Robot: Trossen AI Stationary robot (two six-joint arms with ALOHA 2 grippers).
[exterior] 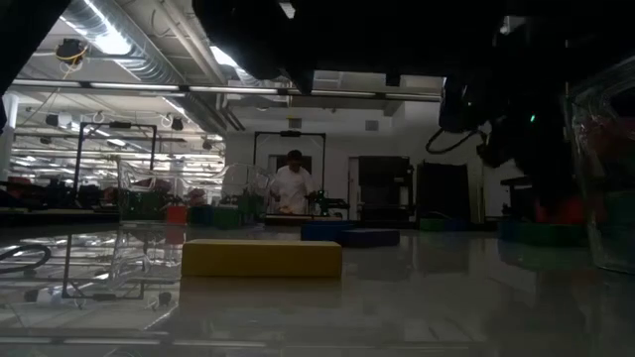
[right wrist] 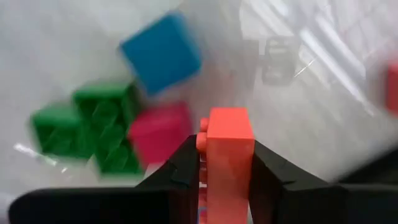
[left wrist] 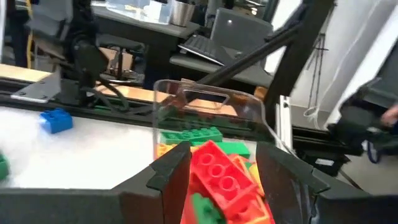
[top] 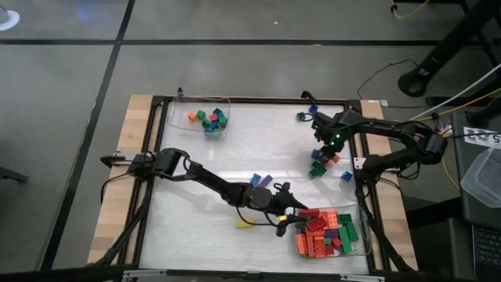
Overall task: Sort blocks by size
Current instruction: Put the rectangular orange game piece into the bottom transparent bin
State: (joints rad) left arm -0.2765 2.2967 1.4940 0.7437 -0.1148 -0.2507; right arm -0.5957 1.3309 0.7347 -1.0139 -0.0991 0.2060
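Next, I release the orange block, now over the loose pile of blocks, from my right gripper onto the piled long blocks in the near clear tray [top: 329,222].
My left gripper [top: 296,215] reaches level to the left rim of the near-right clear tray [top: 362,239], which holds several long blocks, and is open in front of a red studded block [left wrist: 214,169]. My right gripper [top: 329,147] points down over a loose pile of green, red and blue blocks [top: 319,162] at the right of the table and is shut on an orange block [right wrist: 229,152]. Beneath it lie a blue cube [right wrist: 161,53], green blocks [right wrist: 87,127] and a pink-red cube [right wrist: 160,132]. The far-left tray [top: 225,102] holds several small cubes. My left gripper has let go of the red block, which lies in the tray [left wrist: 198,163] between its two open fingers, coming level from the table's left. The block has its studs up and is slightly tilted, above the green and orange blocks in the tray. My right gripper pinches the orange block's two opposite faces [right wrist: 211,163] between its fingers from above. The block stands on end along the fingers, with its studs to one side. Whether its lower end touches the table, I cannot tell.
A yellow long block [top: 244,222] lies near the left gripper, also seen in the low view [exterior: 262,258]. Blue and purple blocks [top: 261,181] lie mid-table, a blue one [top: 346,176] near the right edge, and green [top: 300,117] and blue [top: 313,109] ones at the far right.
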